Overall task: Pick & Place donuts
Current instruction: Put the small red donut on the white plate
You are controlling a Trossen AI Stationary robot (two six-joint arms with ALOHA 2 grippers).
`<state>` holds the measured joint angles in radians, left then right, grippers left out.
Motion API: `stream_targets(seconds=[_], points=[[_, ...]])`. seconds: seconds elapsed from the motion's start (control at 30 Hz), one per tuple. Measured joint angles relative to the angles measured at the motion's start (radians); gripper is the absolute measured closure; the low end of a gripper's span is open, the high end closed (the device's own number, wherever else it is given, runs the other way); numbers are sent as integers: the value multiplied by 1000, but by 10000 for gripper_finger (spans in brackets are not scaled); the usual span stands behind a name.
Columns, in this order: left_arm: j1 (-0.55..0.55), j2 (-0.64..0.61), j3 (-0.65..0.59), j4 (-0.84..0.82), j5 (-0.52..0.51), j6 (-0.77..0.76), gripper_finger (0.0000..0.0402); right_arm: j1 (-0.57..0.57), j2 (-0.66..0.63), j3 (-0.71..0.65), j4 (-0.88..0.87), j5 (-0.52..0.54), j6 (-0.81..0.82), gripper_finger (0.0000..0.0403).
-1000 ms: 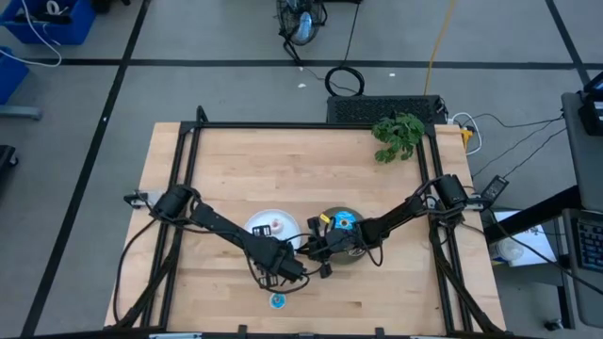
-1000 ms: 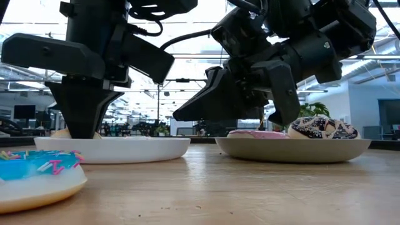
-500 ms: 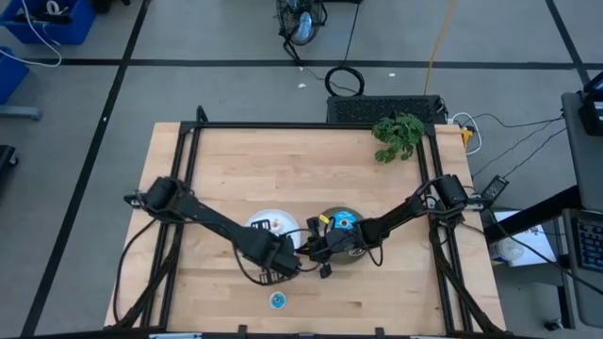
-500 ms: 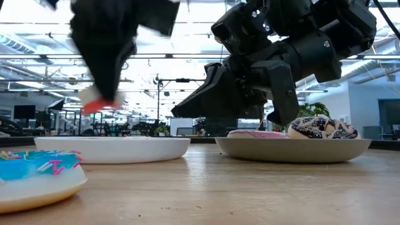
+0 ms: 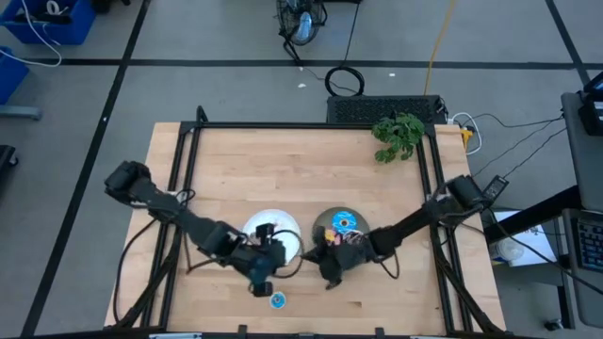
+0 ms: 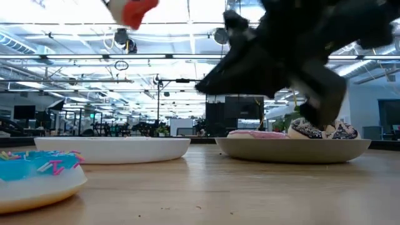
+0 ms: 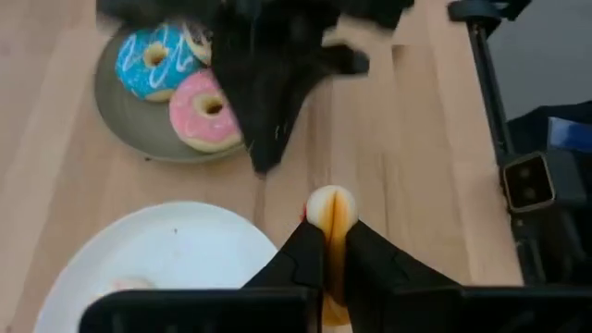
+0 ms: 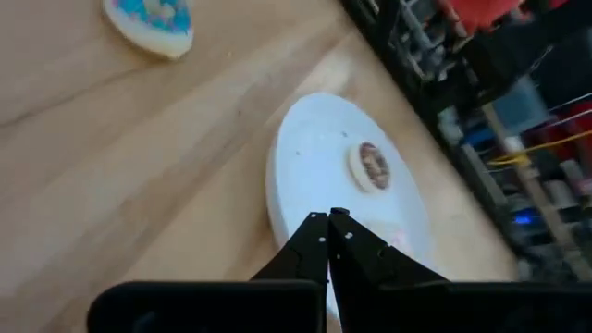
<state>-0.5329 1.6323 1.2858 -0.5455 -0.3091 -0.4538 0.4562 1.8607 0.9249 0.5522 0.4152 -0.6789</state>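
Next, I open my right gripper first, as it is shut, and take the tiny red donut in my left gripper by its free edge (image 7: 330,200) with my right gripper.
My left gripper (image 7: 330,242) is shut on the tiny red donut (image 6: 134,9), high above the table near the white plate (image 5: 280,226). My right gripper (image 8: 329,218) is shut and empty. It hovers by the grey plate's near left rim, beside the white plate (image 5: 327,222). A tiny brown donut (image 8: 373,166) lies flat on the white plate (image 8: 314,148). The grey plate (image 7: 116,111) holds the blue donut (image 7: 153,60), the pink donut (image 7: 205,109) and the brown-sprinkled donut (image 6: 322,128). A tiny blue donut (image 5: 277,300) lies flat on the table near the near edge. My left gripper pinches the tiny red donut by its ring (image 7: 330,208) between its two fingers. The donut stands on edge and sticks out past the fingertips (image 7: 310,242). It is lifted clear of the plate and the table.
A green plant sprig (image 5: 398,135) lies at the far right corner of the table. Black frame rails (image 5: 185,160) run along both sides. Bare wood (image 5: 283,169) stretches across the far half. The two grippers hang close together over the plates.
My left gripper has risen from the white plate with the red donut, lifting it clear and high, and has shifted a little toward the right. My right gripper has drawn back from over the grey plate toward the near edge.
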Motion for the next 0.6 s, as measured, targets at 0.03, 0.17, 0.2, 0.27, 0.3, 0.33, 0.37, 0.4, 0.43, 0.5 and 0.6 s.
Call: stream_targets(seconds=[0.03,0.17,0.2,0.27,0.3,0.33,0.37,0.4,0.43,0.5,0.6], points=[[-3,-10,-31,26,-2,-3,376,13,-11,0,-4,24,-33,398],[13,-29,-121,135,25,0,375,53,-31,1,76,60,-152,368],[19,-30,-130,154,38,0,375,58,-31,2,99,60,-170,356],[25,-30,-136,157,49,1,374,64,-30,2,126,59,-201,327],[27,-30,-136,158,59,3,374,64,-30,2,127,56,-214,311],[29,-30,-136,165,76,8,374,64,-30,2,127,56,-227,295],[31,-30,-136,175,88,12,374,61,-30,2,128,57,-237,279],[34,-30,-136,182,102,16,374,56,-29,2,131,57,-244,263],[35,-30,-136,186,106,21,374,50,-29,2,139,57,-249,250],[36,-30,-136,196,108,30,374,36,-29,2,162,52,-259,227],[45,-29,-136,204,107,34,374,23,-29,2,193,30,-289,208]])
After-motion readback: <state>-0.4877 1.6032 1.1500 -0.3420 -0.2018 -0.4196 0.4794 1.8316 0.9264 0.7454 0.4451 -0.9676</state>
